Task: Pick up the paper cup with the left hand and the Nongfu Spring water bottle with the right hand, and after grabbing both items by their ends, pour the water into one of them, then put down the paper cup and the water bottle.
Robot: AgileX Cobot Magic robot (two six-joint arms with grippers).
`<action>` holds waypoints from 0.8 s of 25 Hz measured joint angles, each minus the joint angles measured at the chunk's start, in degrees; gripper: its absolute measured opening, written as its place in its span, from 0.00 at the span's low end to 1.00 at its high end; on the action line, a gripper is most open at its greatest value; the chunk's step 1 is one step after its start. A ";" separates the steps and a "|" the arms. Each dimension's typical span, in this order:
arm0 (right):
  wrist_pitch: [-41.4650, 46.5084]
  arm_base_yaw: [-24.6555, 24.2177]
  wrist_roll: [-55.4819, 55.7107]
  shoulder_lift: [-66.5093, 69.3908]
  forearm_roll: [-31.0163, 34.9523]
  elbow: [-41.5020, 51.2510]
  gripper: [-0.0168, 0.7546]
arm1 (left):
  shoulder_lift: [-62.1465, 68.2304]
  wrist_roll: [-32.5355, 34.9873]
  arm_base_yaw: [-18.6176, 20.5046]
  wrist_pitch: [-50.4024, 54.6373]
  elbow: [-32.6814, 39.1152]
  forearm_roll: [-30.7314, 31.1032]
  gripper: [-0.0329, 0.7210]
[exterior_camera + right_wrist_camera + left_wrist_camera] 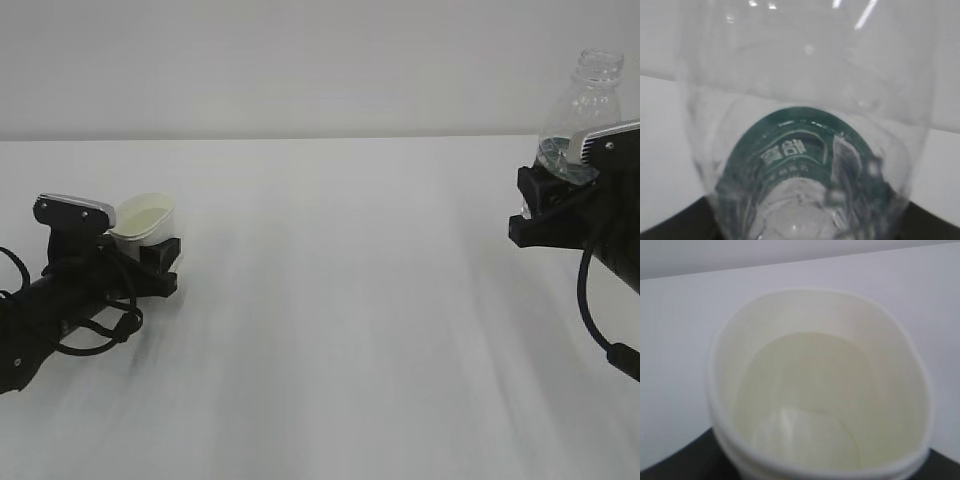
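My left gripper has the paper cup, held upright just above the table, to put down. Next, I set it on the white table, a little closer to the pale wall [115, 226].
My left gripper [140, 248] is shut on the paper cup [145, 216], held upright just above the table at the left, its rim pressed into an oval. In the left wrist view the paper cup [815, 385] fills the frame, and a faint curved line low inside it may be water. At the right edge my right gripper [556, 190] is shut on the lower part of the C'estbon water bottle [585, 105], which is held high with its uncapped neck upward. The right wrist view looks down through the clear bottle [805, 100] to its green label [790, 150]; droplets cling inside.
The white table [340, 300] runs back to a pale wall. Loose black cables [95, 335] hang under the left arm, and another cable [600, 335] hangs under the right arm. A wide stretch of table lies between the two arms.
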 joint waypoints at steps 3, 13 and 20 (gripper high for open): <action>0.00 0.00 0.00 0.00 0.00 0.00 0.53 | 0.65 0.13 0.00 -1.04 -0.08 -0.39 0.61; 1.48 0.00 0.00 0.00 0.00 0.00 0.53 | 0.67 0.35 0.00 -1.24 -0.08 -3.01 0.61; 1.71 0.00 0.00 0.00 -0.83 0.00 0.52 | 0.67 0.70 2.71 -1.30 -0.08 -4.56 0.61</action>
